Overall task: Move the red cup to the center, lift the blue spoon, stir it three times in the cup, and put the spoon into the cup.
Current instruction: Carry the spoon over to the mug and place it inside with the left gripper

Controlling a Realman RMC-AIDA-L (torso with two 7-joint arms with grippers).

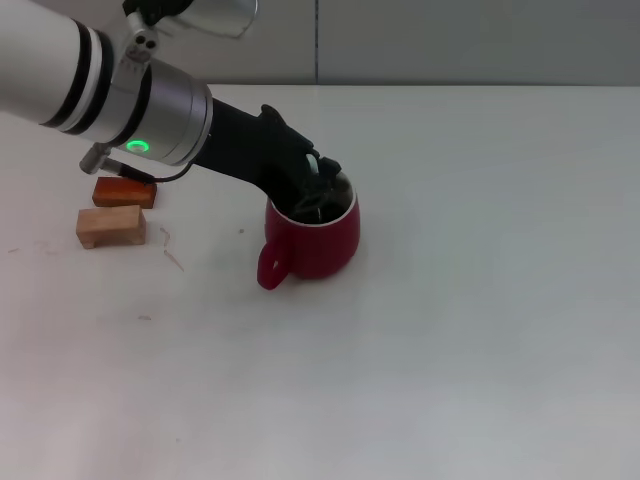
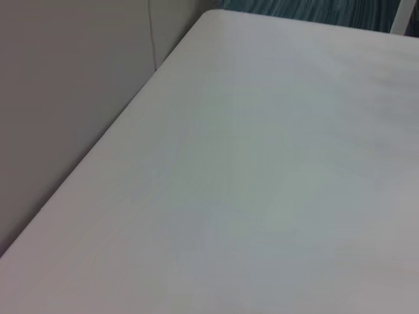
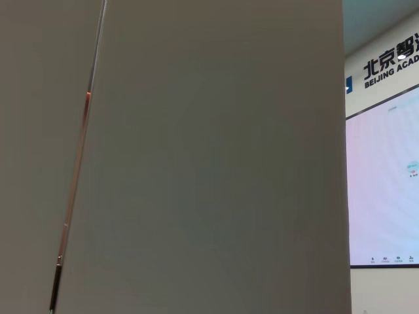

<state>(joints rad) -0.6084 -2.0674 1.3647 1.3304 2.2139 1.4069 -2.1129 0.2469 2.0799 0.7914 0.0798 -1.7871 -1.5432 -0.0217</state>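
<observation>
The robot's left gripper will release the blue spoon against the red cup's rim (image 1: 281, 188), on the side that faces the wooden blocks.
The red cup (image 1: 318, 238) stands upright near the middle of the white table (image 1: 470, 330) in the head view, its handle (image 1: 272, 264) pointing toward the front left. My left arm reaches in from the upper left, and its black left gripper (image 1: 316, 186) sits over the cup's mouth, dipping past the rim and covering most of the inside. The blue spoon is held in my left gripper, dipping into the cup; a pale bluish bit of it shows between the fingers in the head view. The left wrist view shows bare tabletop (image 2: 262, 183), a grey wall and a bit of carpet. My right gripper is out of view; its wrist camera faces a wall.
Two small wooden blocks lie at the left of the table: an orange-brown block (image 1: 124, 192) and a pale block (image 1: 110, 226) in front of it. The table's far edge (image 1: 450, 86) meets a grey wall. Open tabletop lies right of and in front of the cup.
</observation>
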